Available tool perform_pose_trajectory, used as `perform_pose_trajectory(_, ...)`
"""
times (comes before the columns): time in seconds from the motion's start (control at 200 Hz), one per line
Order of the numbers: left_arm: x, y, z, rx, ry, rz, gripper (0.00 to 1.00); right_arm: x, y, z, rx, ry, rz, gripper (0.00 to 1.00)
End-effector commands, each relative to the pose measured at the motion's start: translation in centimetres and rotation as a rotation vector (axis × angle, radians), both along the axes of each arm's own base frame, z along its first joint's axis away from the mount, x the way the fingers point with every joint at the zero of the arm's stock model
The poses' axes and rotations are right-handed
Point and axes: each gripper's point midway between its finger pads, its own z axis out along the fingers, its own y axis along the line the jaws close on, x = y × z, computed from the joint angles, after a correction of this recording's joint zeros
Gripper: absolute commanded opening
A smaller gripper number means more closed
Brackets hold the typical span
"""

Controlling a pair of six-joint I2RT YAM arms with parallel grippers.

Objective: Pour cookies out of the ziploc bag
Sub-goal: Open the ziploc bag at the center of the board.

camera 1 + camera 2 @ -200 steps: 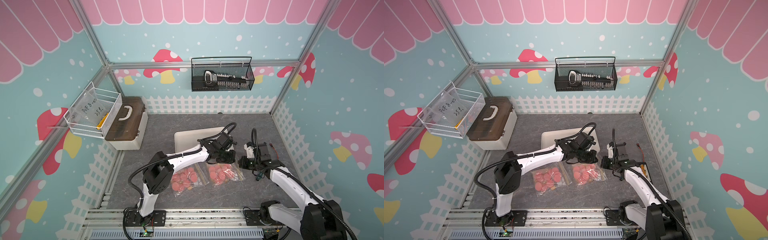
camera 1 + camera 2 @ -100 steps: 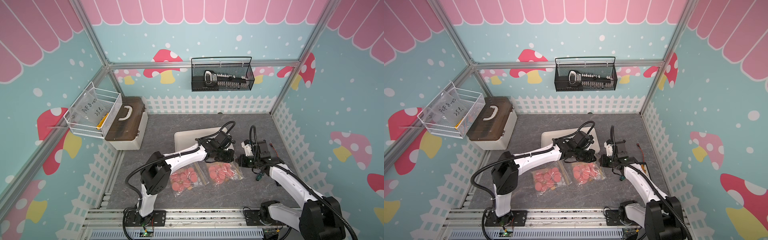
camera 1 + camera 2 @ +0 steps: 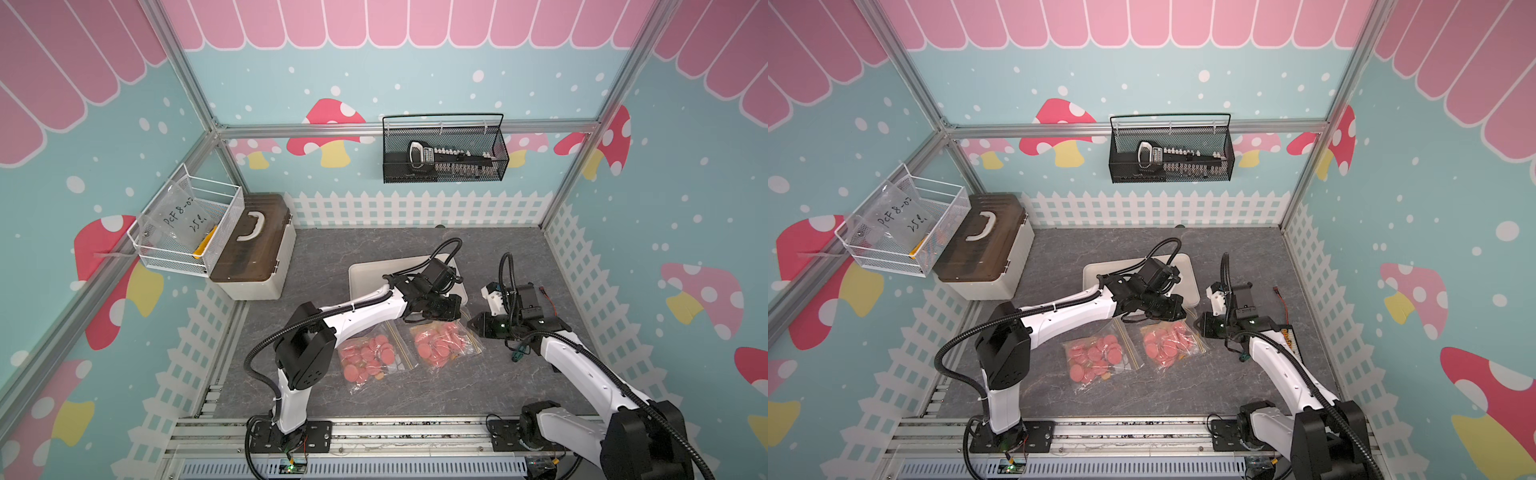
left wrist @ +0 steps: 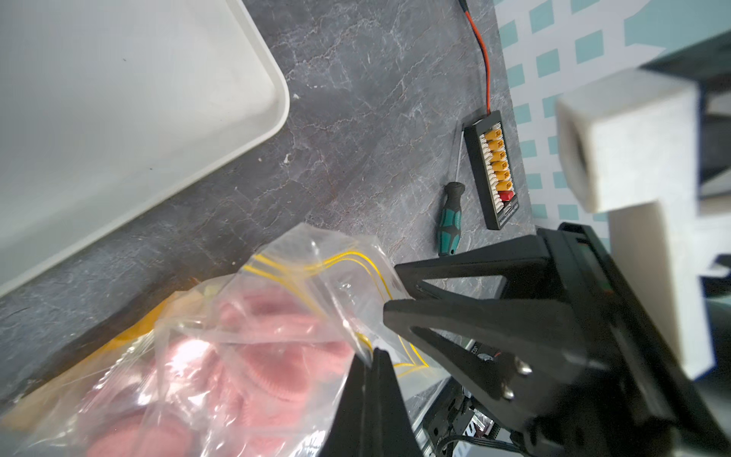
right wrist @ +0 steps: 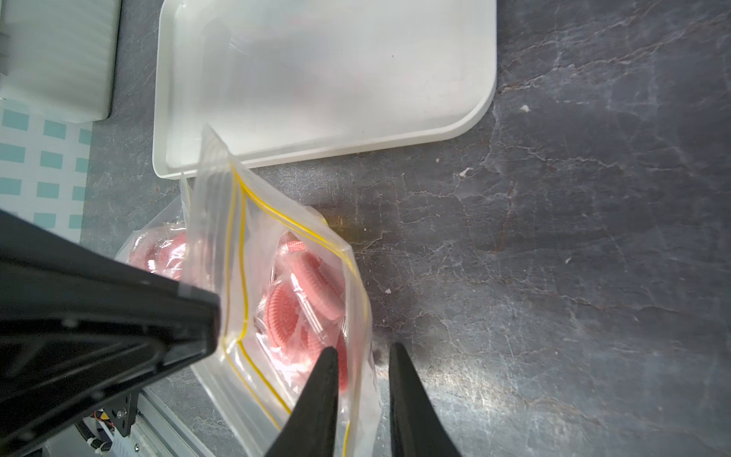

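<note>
The opening of the ziploc bag is only slightly open, with one edge of it loose in the right gripper's fingers, so next the right gripper pinches that edge (image 5: pixel 358 335) and pulls the opening wide before pouring.
Two clear ziploc bags of pink-red cookies lie flat on the grey table in both top views. The right bag (image 3: pixel 444 345) (image 3: pixel 1169 345) has its yellow-striped mouth lifted toward the white tray (image 3: pixel 374 274). My left gripper (image 4: pixel 372 356) (image 3: pixel 455 313) is shut on one lip of that mouth. My right gripper (image 5: pixel 364 352) (image 3: pixel 470 323) has its jaws a little apart around the opposite lip, which hangs loose between the fingers (image 5: pixel 324 380). Cookies (image 5: pixel 300 285) show through the plastic. The left bag (image 3: pixel 370 361) lies untouched under my left forearm.
The tray (image 5: pixel 316 79) holds nothing, just beyond the bags. A green-handled screwdriver (image 4: pixel 449 221) and a black connector board (image 4: pixel 494 170) with a red wire lie near the right fence. A lidded box (image 3: pixel 253 249) stands back left.
My right gripper's jaws have parted from shut and no longer pinch the bag's lip. Both grippers have shifted slightly toward the tray. The left gripper keeps its hold.
</note>
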Motion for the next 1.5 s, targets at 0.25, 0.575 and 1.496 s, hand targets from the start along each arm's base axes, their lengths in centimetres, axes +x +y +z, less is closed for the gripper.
perform_pose_trajectory(0.25,0.5,0.8,1.5,-0.018,-0.046,-0.004,0.00,-1.2,0.2,-0.7,0.008,0.037,0.015,0.17)
perform_pose_trajectory(0.575,0.3,1.1,2.2,-0.029,-0.060,-0.020,0.00,-1.1,-0.2,-1.1,-0.008,0.039,-0.003,0.04)
perform_pose_trajectory(1.496,-0.1,1.8,2.9,-0.035,-0.061,-0.023,0.00,-0.2,-1.4,-0.3,-0.064,-0.003,-0.058,0.37)
